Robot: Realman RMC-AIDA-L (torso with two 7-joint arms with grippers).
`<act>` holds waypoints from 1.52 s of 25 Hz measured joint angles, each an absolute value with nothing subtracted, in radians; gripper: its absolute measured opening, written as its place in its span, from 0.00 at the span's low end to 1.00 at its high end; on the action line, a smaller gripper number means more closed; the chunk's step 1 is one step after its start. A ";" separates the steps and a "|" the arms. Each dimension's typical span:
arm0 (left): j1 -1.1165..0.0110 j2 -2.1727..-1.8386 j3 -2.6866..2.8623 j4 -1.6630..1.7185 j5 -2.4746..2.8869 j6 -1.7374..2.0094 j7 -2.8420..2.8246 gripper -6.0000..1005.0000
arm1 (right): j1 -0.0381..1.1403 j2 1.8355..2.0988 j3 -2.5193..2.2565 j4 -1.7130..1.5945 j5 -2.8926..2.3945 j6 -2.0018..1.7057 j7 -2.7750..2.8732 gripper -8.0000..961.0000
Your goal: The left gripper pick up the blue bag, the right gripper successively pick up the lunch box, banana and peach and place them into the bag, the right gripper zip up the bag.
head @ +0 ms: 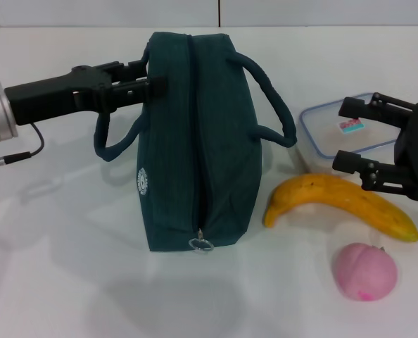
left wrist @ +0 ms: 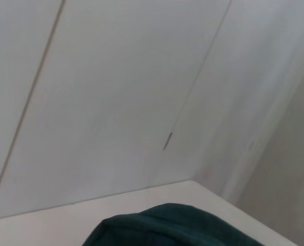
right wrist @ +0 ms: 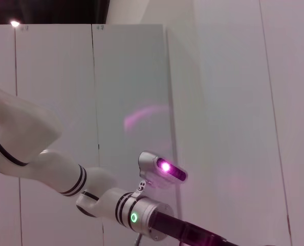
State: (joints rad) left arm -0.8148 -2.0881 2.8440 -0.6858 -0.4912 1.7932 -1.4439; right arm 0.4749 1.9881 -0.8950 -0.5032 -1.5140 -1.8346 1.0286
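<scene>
The lunch box has its outer end (head: 394, 132) farthest from the dark green bag. My right gripper grabs it by that end next.
The dark green bag (head: 195, 141) stands in the middle of the white table, its zip line running along the top to a ring pull (head: 201, 243) at the near end. My left gripper (head: 153, 74) reaches in from the left and is shut on the bag's far upper edge. The left wrist view shows mostly white wall, with the bag's top (left wrist: 172, 225) at the lower edge. To the right of the bag lie the clear lunch box (head: 318, 130), the banana (head: 336, 197) and the pink peach (head: 364, 271). My right gripper (head: 351, 134) hovers open over the lunch box's right part, holding nothing.
The bag's two handles hang out to either side, one (head: 272, 105) towards the lunch box. A white wall closes off the table's far edge. In the right wrist view, the white left arm (right wrist: 65, 174) stands in front of wall panels.
</scene>
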 joint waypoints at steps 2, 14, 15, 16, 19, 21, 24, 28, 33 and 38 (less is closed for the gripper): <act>-0.814 -2.088 2.844 -0.683 -0.492 1.778 -1.444 0.69 | 0.473 1.989 -0.896 -0.503 -1.514 -1.835 1.030 0.73; -0.786 -2.084 2.844 -0.633 -0.524 1.748 -1.368 0.58 | 0.436 2.007 -0.893 -0.493 -1.508 -1.812 1.032 0.72; -0.784 -2.085 2.844 -0.631 -0.526 1.748 -1.357 0.58 | 0.430 2.009 -0.891 -0.493 -1.504 -1.805 1.032 0.72; -0.782 -2.085 2.844 -0.628 -0.526 1.747 -1.348 0.57 | 0.424 2.010 -0.889 -0.492 -1.501 -1.799 1.032 0.72; -0.779 -2.085 2.844 -0.620 -0.526 1.745 -1.330 0.43 | 0.412 2.013 -0.880 -0.460 -1.479 -1.782 1.032 0.72; -0.777 -2.086 2.844 -0.612 -0.523 1.743 -1.308 0.33 | 0.411 2.012 -0.879 -0.417 -1.445 -1.767 1.032 0.72; -0.777 -2.085 2.844 -0.597 -0.517 1.743 -1.300 0.25 | 0.410 2.012 -0.879 -0.347 -1.374 -1.719 1.034 0.71; -0.766 -2.086 2.844 -0.592 -0.554 1.743 -1.276 0.15 | 0.410 2.013 -0.879 -0.223 -1.220 -1.666 1.045 0.71; -0.749 -2.086 2.844 -0.559 -0.591 1.744 -1.224 0.09 | 0.411 2.019 -0.879 -0.059 -0.966 -1.580 1.121 0.70; -0.746 -2.085 2.844 -0.544 -0.583 1.735 -1.199 0.05 | 0.408 2.026 -0.879 0.033 -0.817 -1.506 1.274 0.70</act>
